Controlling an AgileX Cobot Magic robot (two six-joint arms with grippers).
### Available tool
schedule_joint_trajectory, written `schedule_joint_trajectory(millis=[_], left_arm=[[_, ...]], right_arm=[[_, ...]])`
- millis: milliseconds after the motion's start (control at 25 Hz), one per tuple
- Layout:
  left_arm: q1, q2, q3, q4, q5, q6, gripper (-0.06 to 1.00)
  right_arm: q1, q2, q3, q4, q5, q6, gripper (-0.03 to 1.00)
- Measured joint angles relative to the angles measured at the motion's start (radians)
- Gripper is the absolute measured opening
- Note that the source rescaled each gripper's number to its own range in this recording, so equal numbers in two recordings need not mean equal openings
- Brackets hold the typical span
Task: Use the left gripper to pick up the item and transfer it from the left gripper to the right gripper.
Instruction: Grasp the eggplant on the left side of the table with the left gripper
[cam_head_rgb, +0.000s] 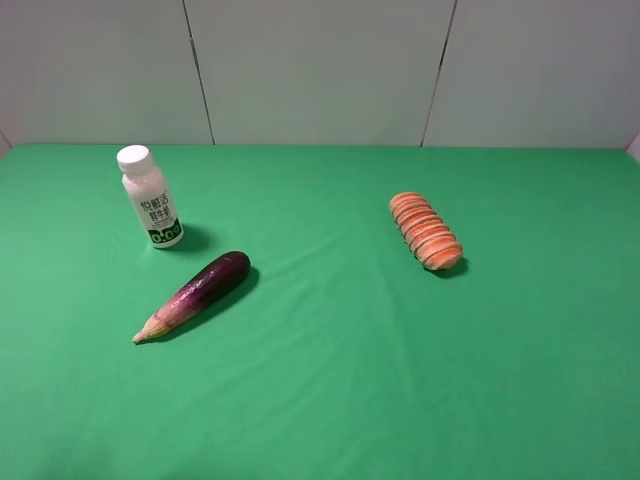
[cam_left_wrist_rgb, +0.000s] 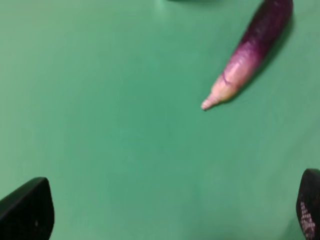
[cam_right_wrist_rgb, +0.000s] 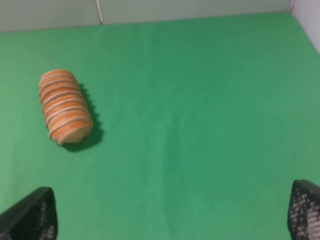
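Observation:
The eggplant's pale pink part (cam_head_rgb: 173, 312) (cam_left_wrist_rgb: 236, 75) lies between its dark purple end and its pointed tip. My left gripper should close there.
The eggplant (cam_head_rgb: 196, 294) lies on the green cloth at the left, its dark purple end toward the back right and its pale pointed tip toward the front left. In the left wrist view the eggplant (cam_left_wrist_rgb: 250, 54) shows well ahead of the fingers. My left gripper (cam_left_wrist_rgb: 172, 212) is open and empty, with only its black fingertips (cam_left_wrist_rgb: 27, 210) in view, far apart. My right gripper (cam_right_wrist_rgb: 172, 212) is open and empty too, its dark fingertips (cam_right_wrist_rgb: 31, 216) wide apart above bare cloth. Neither gripper shows in the exterior high view.
A white bottle with a green label (cam_head_rgb: 150, 196) stands upright just behind the eggplant. An orange ridged loaf (cam_head_rgb: 426, 231) lies at the right middle; it also shows in the right wrist view (cam_right_wrist_rgb: 65, 106). A grey panelled wall (cam_head_rgb: 320, 70) backs the table.

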Motion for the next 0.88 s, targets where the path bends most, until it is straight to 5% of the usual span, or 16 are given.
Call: schedule_joint_trajectory(millis=[560, 880], left_arm=[[-0.24, 0.491, 0.0, 0.0, -0.247, 0.004, 0.96], [-0.267, 0.722, 0.0, -0.006, -0.369, 0.065, 0.96]], right_arm=[[0.0, 0.0, 0.0, 0.0, 0.0, 0.0, 1.0], [0.0, 0.0, 0.0, 0.0, 0.0, 0.0, 1.0]])
